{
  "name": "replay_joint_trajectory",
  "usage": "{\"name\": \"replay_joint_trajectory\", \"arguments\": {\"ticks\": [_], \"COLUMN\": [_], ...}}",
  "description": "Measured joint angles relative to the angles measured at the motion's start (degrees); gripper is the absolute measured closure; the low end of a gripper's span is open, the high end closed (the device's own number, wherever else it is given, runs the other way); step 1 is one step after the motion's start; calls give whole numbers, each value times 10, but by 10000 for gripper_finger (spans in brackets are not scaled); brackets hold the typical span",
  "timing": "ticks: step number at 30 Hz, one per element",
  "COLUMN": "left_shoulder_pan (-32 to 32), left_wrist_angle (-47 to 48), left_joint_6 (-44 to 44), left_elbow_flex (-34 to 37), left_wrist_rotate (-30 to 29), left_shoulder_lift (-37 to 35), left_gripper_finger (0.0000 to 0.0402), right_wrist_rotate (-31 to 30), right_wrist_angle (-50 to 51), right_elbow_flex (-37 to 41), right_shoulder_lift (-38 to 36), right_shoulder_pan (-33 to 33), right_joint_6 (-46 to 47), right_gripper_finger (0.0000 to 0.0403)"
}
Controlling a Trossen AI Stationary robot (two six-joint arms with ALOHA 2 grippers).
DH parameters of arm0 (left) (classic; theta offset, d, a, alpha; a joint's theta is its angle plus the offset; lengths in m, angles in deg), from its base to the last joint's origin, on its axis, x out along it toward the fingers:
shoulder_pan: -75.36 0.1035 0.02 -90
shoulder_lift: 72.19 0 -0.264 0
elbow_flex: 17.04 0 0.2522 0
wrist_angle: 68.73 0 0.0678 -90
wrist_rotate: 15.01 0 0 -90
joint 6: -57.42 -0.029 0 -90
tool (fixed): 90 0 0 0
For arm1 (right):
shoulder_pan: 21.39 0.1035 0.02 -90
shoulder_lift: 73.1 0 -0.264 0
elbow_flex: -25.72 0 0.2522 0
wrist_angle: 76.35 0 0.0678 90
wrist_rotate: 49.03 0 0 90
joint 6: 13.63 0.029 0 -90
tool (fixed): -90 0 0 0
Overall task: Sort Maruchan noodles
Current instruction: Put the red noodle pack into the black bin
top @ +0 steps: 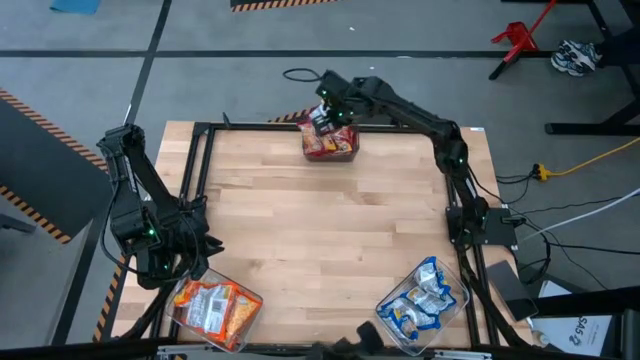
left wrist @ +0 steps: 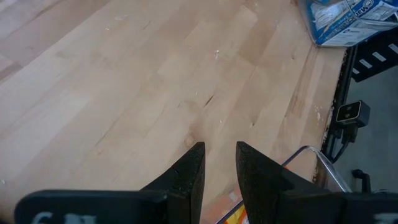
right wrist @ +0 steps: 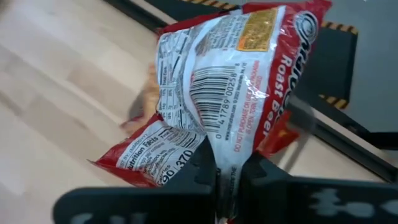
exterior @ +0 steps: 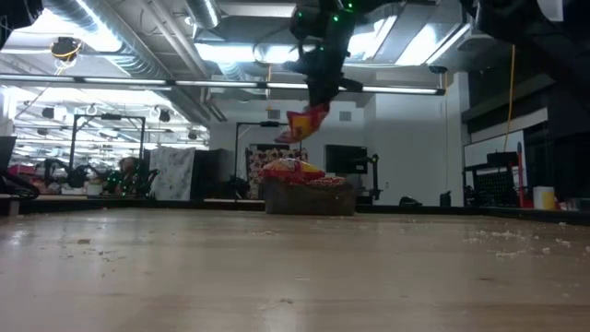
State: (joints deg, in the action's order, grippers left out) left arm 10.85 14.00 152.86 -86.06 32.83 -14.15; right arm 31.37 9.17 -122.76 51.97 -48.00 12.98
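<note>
My right gripper needs to set the red-and-white noodle packet down so that it rests on the red packets in the far clear bin (top: 336, 137) (right wrist: 252, 134).
My right gripper (right wrist: 227, 168) is over the table's far edge, shut on a red-and-white noodle packet (right wrist: 230, 81). In the low view the packet (exterior: 307, 120) hangs above a clear bin (exterior: 309, 195) piled with red packets. From above, that bin (top: 330, 145) sits at the far middle of the table. My left gripper (left wrist: 219, 167) hovers near the table's near left corner, open by a narrow gap and holding nothing. It is just beside the clear bin of orange packets (top: 215, 305). My right gripper pinches the red packet between its two fingers at one crinkled end (right wrist: 227, 163), beside the barcode. The fingers come from above, pointing down. The packet (top: 322, 120) is lifted clear and hangs below the fingers, tilted, over the bin of red packets.
A clear bin of blue-and-white packets (top: 425, 300) stands at the near right corner and also shows in the left wrist view (left wrist: 345, 18). A black metal frame (top: 200, 160) runs around the wooden tabletop (top: 320, 230), whose middle is bare. The orange bin's rim (left wrist: 311, 152) is close to my left fingers.
</note>
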Motion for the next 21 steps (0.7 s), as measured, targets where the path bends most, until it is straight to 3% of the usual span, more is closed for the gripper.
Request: {"name": "replay_joint_trajectory", "arguments": {"ticks": [8, 14, 17, 21], "left_shoulder_pan": [0, 0, 0, 0], "left_wrist_angle": [0, 2, 12, 15], "left_joint_6": [0, 0, 0, 1], "left_elbow_flex": [0, 0, 0, 0], "left_wrist_rotate": [0, -3, -10, -29], "left_shoulder_lift": [0, 0, 0, 0], "left_gripper_finger": [318, 318, 318, 318], "right_wrist_rotate": [-22, -15, -16, 13], "right_wrist_angle": [26, 41, 3, -170], "right_elbow_flex": [48, 119, 197, 376], "right_shoulder_lift": [-13, -106, -174, -256], "right_shoulder_pan": [-39, -70, -78, -75], "right_joint_6": [-13, -46, -50, -2], "right_gripper_finger": [400, 400, 400, 398]}}
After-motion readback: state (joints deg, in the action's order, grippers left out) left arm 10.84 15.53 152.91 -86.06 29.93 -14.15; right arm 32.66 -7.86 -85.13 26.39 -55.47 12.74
